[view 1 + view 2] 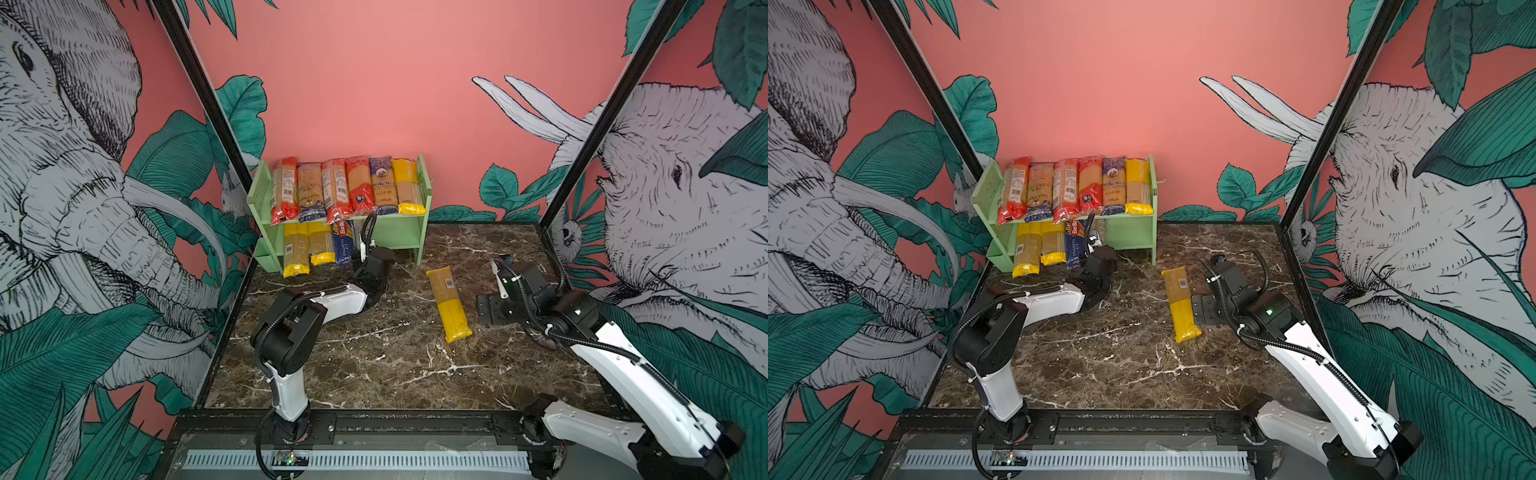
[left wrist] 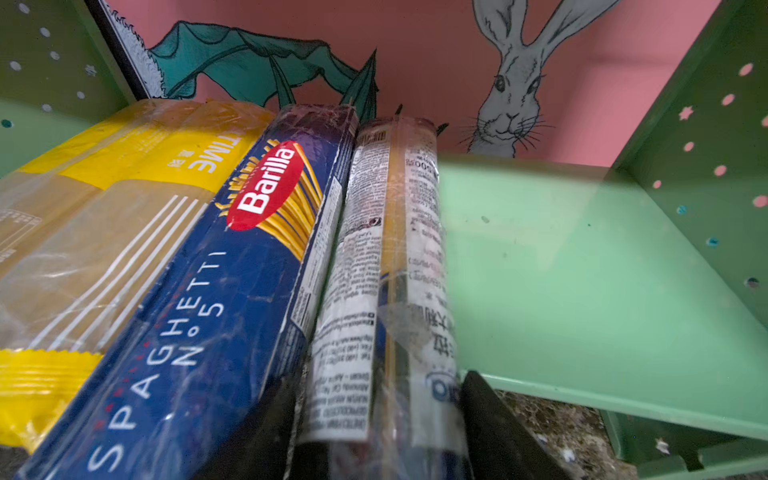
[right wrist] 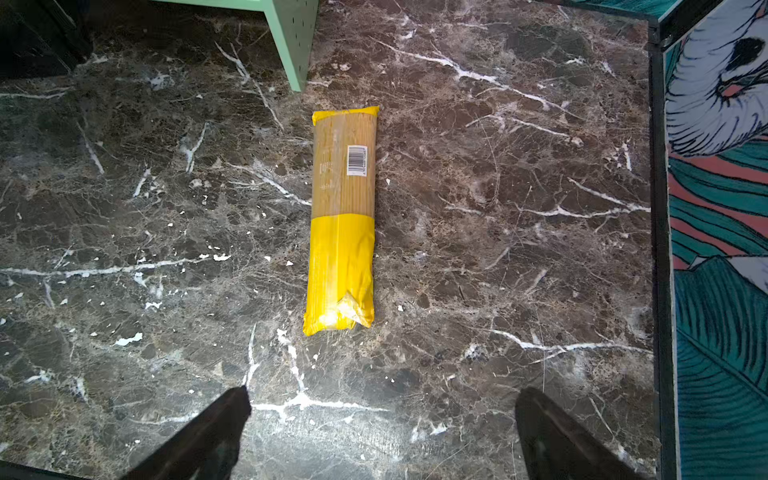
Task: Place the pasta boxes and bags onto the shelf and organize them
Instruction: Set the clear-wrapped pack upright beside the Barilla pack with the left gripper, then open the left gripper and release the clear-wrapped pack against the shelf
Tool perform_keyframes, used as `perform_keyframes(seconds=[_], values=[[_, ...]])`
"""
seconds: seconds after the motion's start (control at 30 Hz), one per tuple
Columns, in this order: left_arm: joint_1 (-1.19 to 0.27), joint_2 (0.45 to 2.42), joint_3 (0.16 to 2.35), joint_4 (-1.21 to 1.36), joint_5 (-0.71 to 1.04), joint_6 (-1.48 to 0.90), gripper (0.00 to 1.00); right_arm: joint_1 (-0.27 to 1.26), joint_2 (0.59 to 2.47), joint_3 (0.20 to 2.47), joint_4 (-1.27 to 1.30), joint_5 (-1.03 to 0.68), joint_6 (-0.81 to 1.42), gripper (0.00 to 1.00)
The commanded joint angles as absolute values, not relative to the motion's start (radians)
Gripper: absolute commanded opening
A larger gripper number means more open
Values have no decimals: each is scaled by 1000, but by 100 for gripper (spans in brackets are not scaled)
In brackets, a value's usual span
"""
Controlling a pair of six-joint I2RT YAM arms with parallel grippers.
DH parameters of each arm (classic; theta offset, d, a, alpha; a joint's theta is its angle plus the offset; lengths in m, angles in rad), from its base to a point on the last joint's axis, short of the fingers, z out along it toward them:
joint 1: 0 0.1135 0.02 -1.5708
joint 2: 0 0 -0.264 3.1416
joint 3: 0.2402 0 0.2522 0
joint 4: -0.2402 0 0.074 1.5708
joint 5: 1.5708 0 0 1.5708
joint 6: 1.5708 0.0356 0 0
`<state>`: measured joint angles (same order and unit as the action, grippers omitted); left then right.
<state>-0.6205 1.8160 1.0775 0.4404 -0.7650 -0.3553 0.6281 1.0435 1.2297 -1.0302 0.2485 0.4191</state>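
Observation:
The near yellow end (image 1: 456,325) (image 3: 340,291) of the loose pack on the marble table is the next spot my right gripper will go to and close on.
The mint-green shelf (image 1: 399,232) (image 1: 1129,232) stands against the back wall. Several pasta packs lie side by side on its top tier. On the lower board (image 2: 582,270) lie two yellow packs, the dark-blue Barilla pack (image 1: 343,245) (image 2: 232,266) and a clear printed pack (image 2: 386,249). My left gripper (image 1: 365,245) (image 2: 378,382) reaches into the lower tier, with its jaws closed on the clear pack's near end. One yellow-ended pack (image 1: 449,305) (image 1: 1181,305) (image 3: 343,224) lies on the marble table. My right gripper (image 1: 494,309) (image 3: 384,392) hovers beside it, wide open and empty.
The right half of the lower board is bare up to the peg-holed side panel (image 2: 706,166). The shelf's front right leg (image 3: 291,41) stands beyond the loose pack. Black frame posts and patterned walls close in the table on the left and right (image 3: 658,208).

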Motion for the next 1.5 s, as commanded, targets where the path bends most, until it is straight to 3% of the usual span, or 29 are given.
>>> perform_keyframes(seconds=[0.0,0.4,0.43,0.47,0.5,1.13,1.47], values=[[-606,1798,1101,421,-758,-360,67,624,1043,1255,-1031,250,428,99],[-628,1718,1053,381,-682,-366,75,624,1031,1255,-1044,268,440,99],[-632,1712,1053,376,-686,-362,78,624,1029,1254,-1043,266,440,99],[-633,1706,1050,374,-684,-360,87,624,1027,1253,-1044,261,442,99],[-634,1699,1047,375,-683,-356,88,624,1024,1253,-1043,259,444,99],[-695,1579,989,378,-667,-298,90,624,1004,1209,-1032,245,462,99],[-874,1350,873,294,-713,-260,90,639,1005,1108,-955,187,500,99]])
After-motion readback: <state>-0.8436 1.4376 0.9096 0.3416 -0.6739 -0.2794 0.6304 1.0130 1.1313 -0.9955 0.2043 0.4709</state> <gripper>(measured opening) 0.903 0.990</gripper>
